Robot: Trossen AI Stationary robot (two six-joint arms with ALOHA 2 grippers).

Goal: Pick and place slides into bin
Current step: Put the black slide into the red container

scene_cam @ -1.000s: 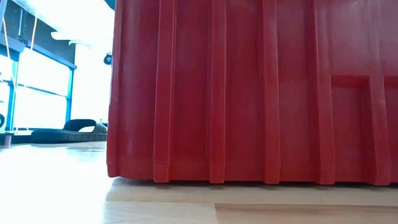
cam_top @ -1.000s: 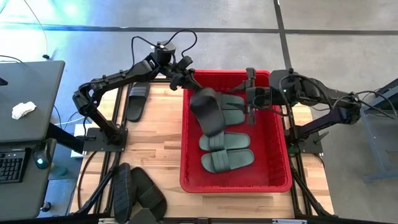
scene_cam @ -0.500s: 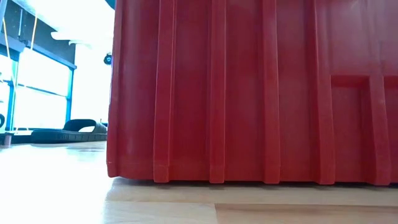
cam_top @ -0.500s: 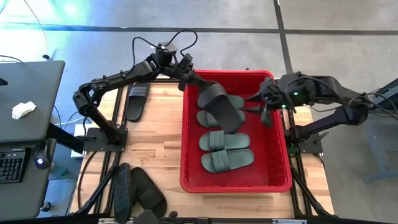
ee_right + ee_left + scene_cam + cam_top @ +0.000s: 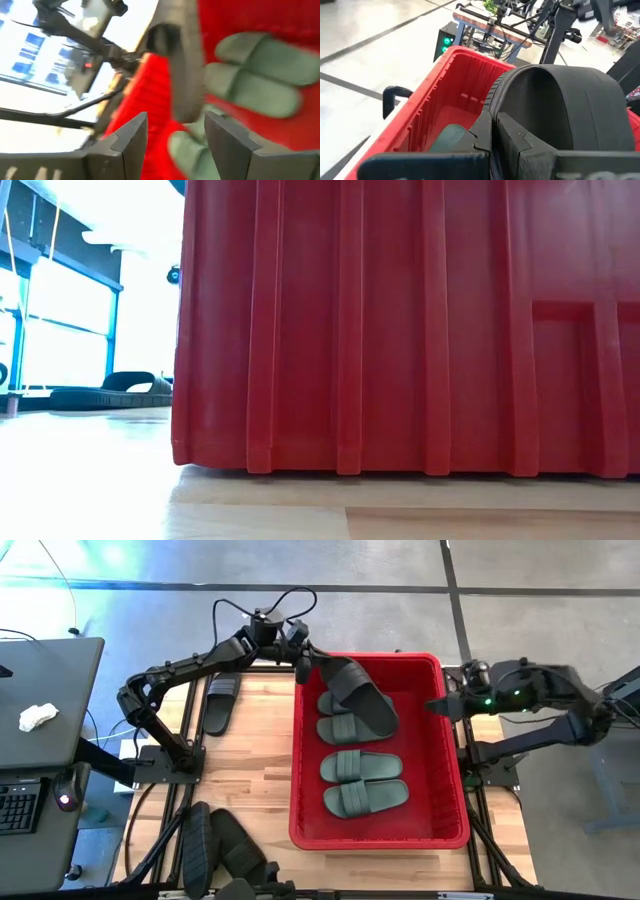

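My right gripper is going to close on the heel end [image 5: 387, 726] [image 5: 187, 113] of the black slide that my left gripper holds over the red bin.
My left gripper [image 5: 306, 664] is shut on a black slide [image 5: 358, 695] above the far left part of the red bin [image 5: 450, 780]. In the left wrist view the slide [image 5: 560, 105] fills the picture over the bin [image 5: 445, 95]. Four dark green slides lie in the bin: two [image 5: 350, 728] partly under the held slide, and two more [image 5: 362, 766] [image 5: 364, 797]. My right gripper [image 5: 436, 706] is open and empty at the bin's right rim, its fingers [image 5: 131, 134] standing apart. My left gripper pinches the black slide by one end [image 5: 505, 125], at its edge. One finger [image 5: 520, 147] lies on the slide's textured face; the other is on the other side of the slide's edge. The fingers come from the table's left. The slide is lifted clear, slanting out over the bin.
One black slide [image 5: 221, 700] lies on the table at the far left and also shows in the low view [image 5: 110, 390]. Two more black slides [image 5: 198, 845] [image 5: 236, 850] lie at the near left. The bin's wall [image 5: 400, 330] fills the low view.
My left gripper has shifted slightly toward the table's right and turned. The black slide has swung from hanging over the bin's left side to slanting farther over the bin. My right gripper has drawn back from above the bin toward its right rim and turned.
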